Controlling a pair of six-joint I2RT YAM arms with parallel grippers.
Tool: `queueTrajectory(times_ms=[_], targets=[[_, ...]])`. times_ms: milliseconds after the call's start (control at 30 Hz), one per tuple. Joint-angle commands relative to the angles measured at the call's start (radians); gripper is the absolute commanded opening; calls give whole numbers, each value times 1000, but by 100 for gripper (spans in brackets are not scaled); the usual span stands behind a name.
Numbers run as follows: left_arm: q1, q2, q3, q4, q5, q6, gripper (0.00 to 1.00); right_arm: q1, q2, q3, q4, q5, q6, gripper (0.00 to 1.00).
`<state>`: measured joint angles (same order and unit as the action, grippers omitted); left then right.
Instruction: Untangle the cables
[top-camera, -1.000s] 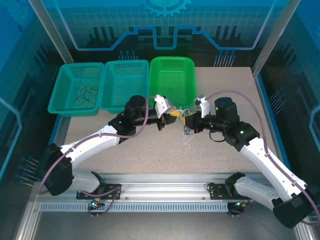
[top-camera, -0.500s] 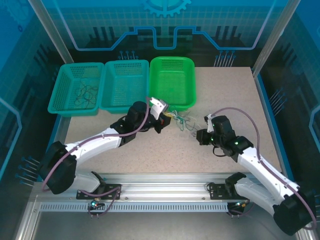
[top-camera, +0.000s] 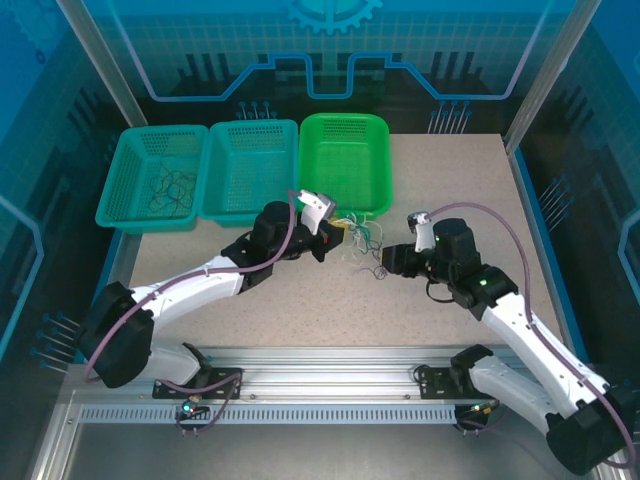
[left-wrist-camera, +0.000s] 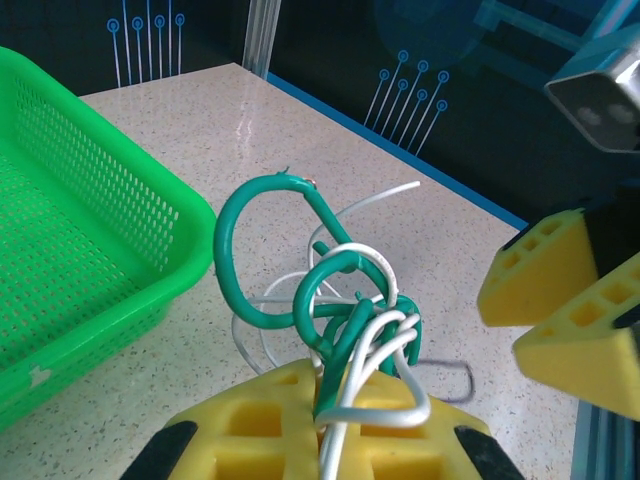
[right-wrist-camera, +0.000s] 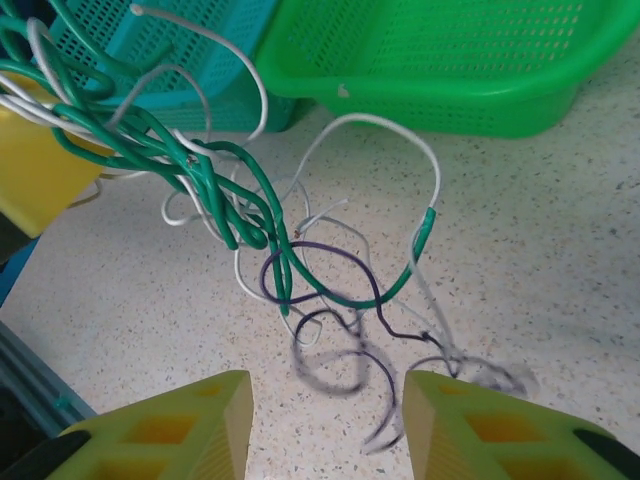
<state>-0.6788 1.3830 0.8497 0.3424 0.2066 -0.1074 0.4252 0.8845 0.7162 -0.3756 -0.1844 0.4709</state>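
The purple cable is caught in the green cables. Next, my right gripper takes the purple cable's lower coils (right-wrist-camera: 366, 352) and pulls away while my left gripper holds the pile of cables.
The cables (top-camera: 362, 240) form a loose tangle of green, white and dark purple wires, hanging between the two grippers just in front of the green basket. My left gripper (top-camera: 335, 238) is shut on a bunch of green and white cables (left-wrist-camera: 340, 300), which are pinched between its yellow pads (left-wrist-camera: 250, 420). My right gripper (right-wrist-camera: 328, 410) stands open, a short way back from the tangle, with nothing between its fingers. In front of it, thin purple cables (right-wrist-camera: 340, 290) trail down onto the table, below the green cables (right-wrist-camera: 200, 170) and a white loop (right-wrist-camera: 380, 130).
A green basket (top-camera: 345, 165) stands at the back, close behind the tangle. Two teal baskets (top-camera: 250, 165) sit to its left, and the far-left one (top-camera: 125, 190) holds several dark wires (top-camera: 175, 186). The speckled table (top-camera: 470, 190) extends to the right.
The right gripper pulled away to the right, then let go and opened, and came back a little toward the tangle. The left gripper kept its hold and shifted slightly.
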Motion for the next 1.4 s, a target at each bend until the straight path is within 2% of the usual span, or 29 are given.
queueTrajectory(times_ms=[0, 100, 267, 433, 600, 733, 800, 900, 933, 1067, 1167, 1300, 1367], targets=[[-10, 0, 0, 18, 15, -13, 0, 0, 26, 6, 49, -30, 16, 43], [-11, 1, 1, 13, 14, -11, 0, 0, 47, -3, 61, -15, 59, 43], [-10, 4, 5, 11, 14, -17, 0, 4, 111, -31, 123, -109, 112, 44], [-14, 3, 2, 11, 29, -18, 0, 6, 138, -45, 92, -22, 105, 44], [-16, 0, 4, 6, 22, -20, 0, 13, 195, -32, 113, -137, 147, 43], [-16, 11, 6, 20, 22, -32, 0, 19, 242, -62, 175, -159, 199, 43], [-16, 12, 8, 23, 17, -40, 0, 20, 266, -60, 165, -131, 203, 36], [-16, -5, 8, -2, -47, -36, 0, 19, 265, -47, 102, -59, 202, 6], [-13, -13, 9, -28, -93, -30, 0, 16, 251, -51, 90, -49, 200, 0], [26, -46, 3, -107, -229, -60, 0, -5, 153, -71, -29, 84, 213, 0], [82, -66, -27, -144, -275, -136, 0, -110, 31, -106, -150, 188, 264, 0], [113, -92, -78, -186, -280, -171, 0, -381, -138, -134, -264, 185, 275, 0], [112, -105, -103, -206, -274, -184, 0, -477, -186, -112, -304, 185, 258, 0]])
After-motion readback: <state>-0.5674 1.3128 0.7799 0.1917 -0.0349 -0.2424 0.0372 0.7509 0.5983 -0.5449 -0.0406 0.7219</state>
